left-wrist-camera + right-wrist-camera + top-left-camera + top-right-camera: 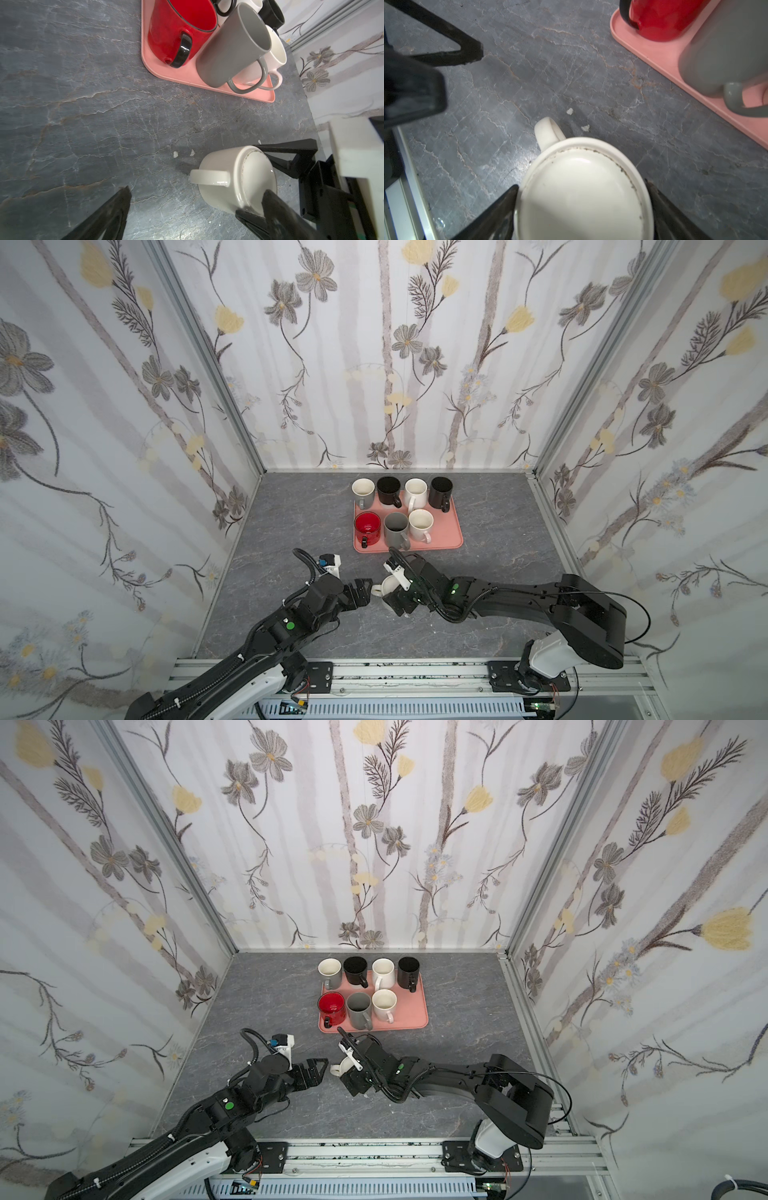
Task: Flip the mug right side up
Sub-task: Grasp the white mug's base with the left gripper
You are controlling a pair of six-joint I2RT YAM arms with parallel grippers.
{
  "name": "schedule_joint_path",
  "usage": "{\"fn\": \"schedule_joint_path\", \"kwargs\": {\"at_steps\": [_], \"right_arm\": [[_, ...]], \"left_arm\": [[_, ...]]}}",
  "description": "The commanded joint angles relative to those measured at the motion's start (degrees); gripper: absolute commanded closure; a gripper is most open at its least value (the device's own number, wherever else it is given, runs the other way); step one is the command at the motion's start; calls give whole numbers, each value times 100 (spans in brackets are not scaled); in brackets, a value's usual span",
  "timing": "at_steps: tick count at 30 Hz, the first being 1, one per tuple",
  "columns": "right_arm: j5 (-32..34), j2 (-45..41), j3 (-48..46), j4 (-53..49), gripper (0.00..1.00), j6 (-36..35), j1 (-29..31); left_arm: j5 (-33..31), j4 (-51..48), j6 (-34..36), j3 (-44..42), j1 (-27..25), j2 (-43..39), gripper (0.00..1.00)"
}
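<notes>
Next, my left gripper needs to go to the handle (377,589) (208,177) of the upside-down white mug and close there, because that handle points toward it.
A white mug (386,585) (581,197) stands upside down on the grey table, base up, with its handle (209,176) pointing at the left arm. My right gripper (581,185) (395,593) is open and straddles the mug. One finger (508,199) lies close along each side of the base. I cannot tell whether they press on it. My left gripper (197,195) (365,585) is open just left of the handle, with nothing between its fingers. In the left wrist view one of its fingers (274,209) overlaps the mug's near edge.
A pink tray (449,531) sits behind the mug and holds several upright mugs. Among them are a red one (367,526) and a grey one (395,529) at its near edge. Patterned walls enclose the table on three sides.
</notes>
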Motion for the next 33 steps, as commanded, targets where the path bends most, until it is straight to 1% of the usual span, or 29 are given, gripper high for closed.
{"fn": "schedule_joint_path", "kwargs": {"at_steps": [1,3,7,9,13,15,19,25,30,32,33], "right_arm": [[200,-115,-211,-149,4,289,-8],[389,-172,-269,-200,4,428,-10],[686,-441,-541,-201,2,664,-88],[797,-604,-683,-211,1,816,-237],[762,-908,-970,-160,2,1111,-692],[727,-1037,-1039,-152,2,1150,-811],[684,-1377,-1167,-91,3,1180,-906],[677,-1817,-1312,-64,3,1294,-1031],[823,-2123,-1394,-115,3,1379,-1075],[857,-2202,-1417,-147,3,1396,-1089],[880,-2241,-1439,-159,3,1412,-1094]], "left_arm": [[15,358,260,148,8,351,5],[13,439,388,217,9,610,7],[191,805,505,251,5,1015,8],[280,990,557,268,-11,1187,8],[416,1256,699,347,-70,1551,15],[401,1325,802,411,-170,1713,18],[17,1296,1110,642,-598,2035,29],[-760,1128,1543,1136,-1361,2724,38],[-1175,1024,1725,1553,-1671,3312,40],[-1313,941,1758,1718,-1712,3610,43],[-1387,894,1775,1797,-1725,3747,47]]}}
